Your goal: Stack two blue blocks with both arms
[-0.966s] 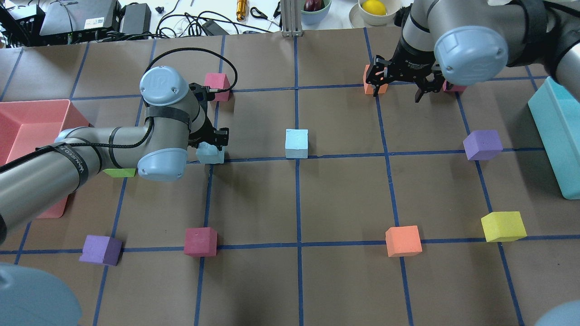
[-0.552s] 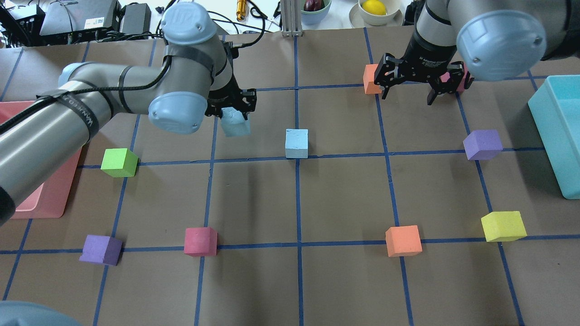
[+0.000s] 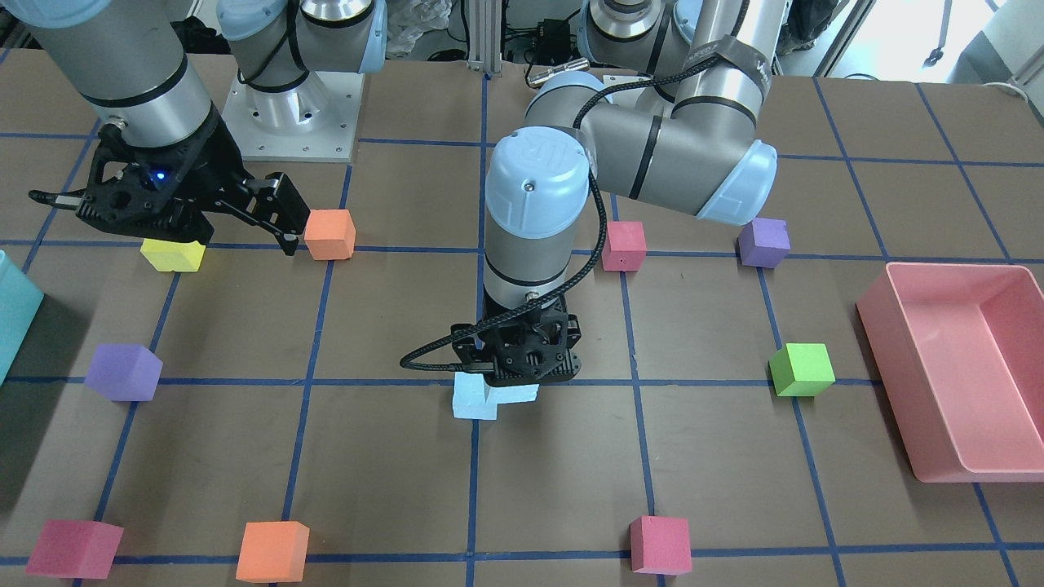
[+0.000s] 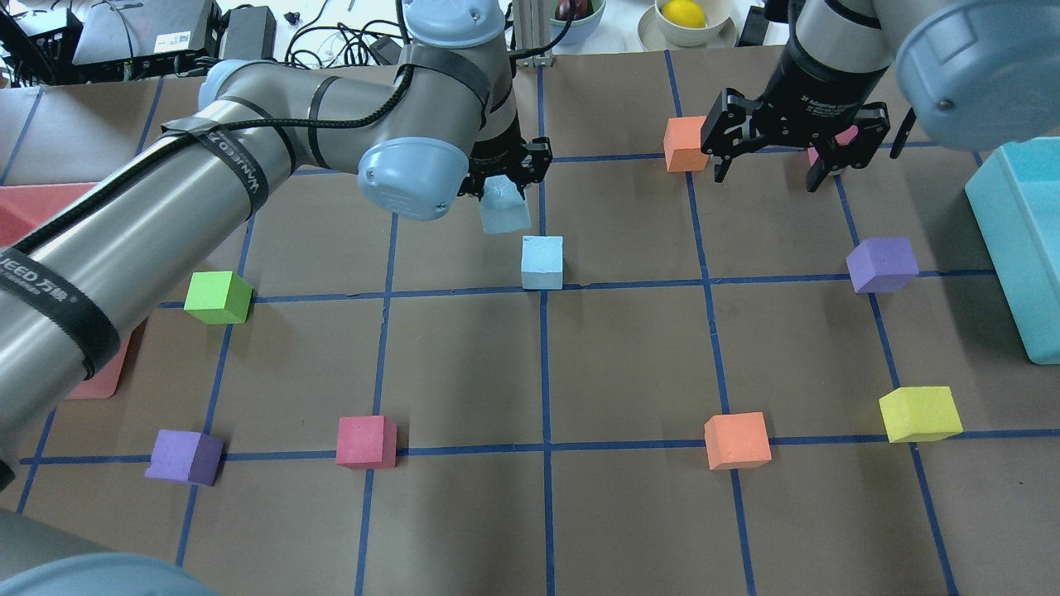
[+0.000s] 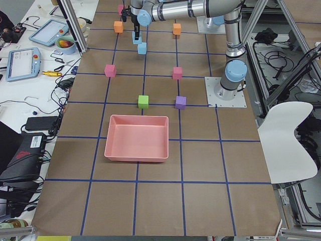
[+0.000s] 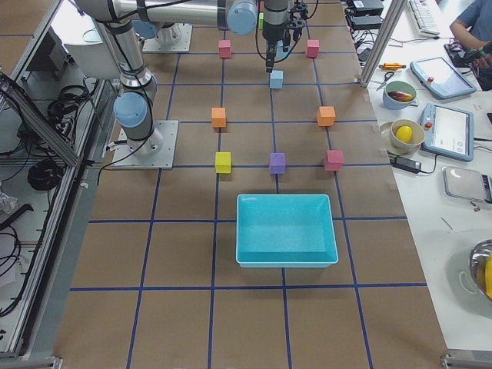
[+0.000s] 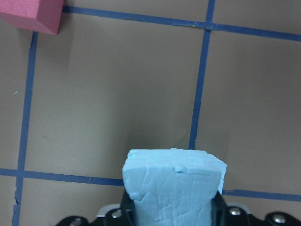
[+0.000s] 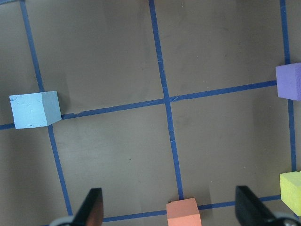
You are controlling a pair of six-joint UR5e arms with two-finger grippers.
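Observation:
Next, my left gripper releases the pale blue block on top of the other blue block [image 3: 475,387] [image 7: 217,165] that sits on the table.
My left gripper [image 4: 505,171] is shut on a pale blue block [image 4: 506,212] and holds it above the table. The wrist view shows the block [image 7: 173,186] between the jaws. The second blue block [image 4: 542,262] rests on the table just right of and nearer than the held one. In the front view the held block [image 3: 515,393] hangs beside the resting one [image 3: 475,402]. My right gripper [image 4: 768,170] is open and empty at the far right. Its wrist view shows the resting blue block [image 8: 35,109] far to the left.
An orange block [image 4: 684,143] and a pink block [image 4: 845,136] flank the right gripper. A teal bin [image 4: 1017,248] stands at the right edge, a pink bin [image 3: 897,383] at the left. Green [image 4: 218,296], purple [image 4: 882,265], yellow [image 4: 919,412], orange [image 4: 737,440] and magenta [image 4: 366,441] blocks lie around.
My left gripper has lifted its blue block off the table and carried it right and away, to just beside the other blue block. The right gripper has drifted slightly right and stays open.

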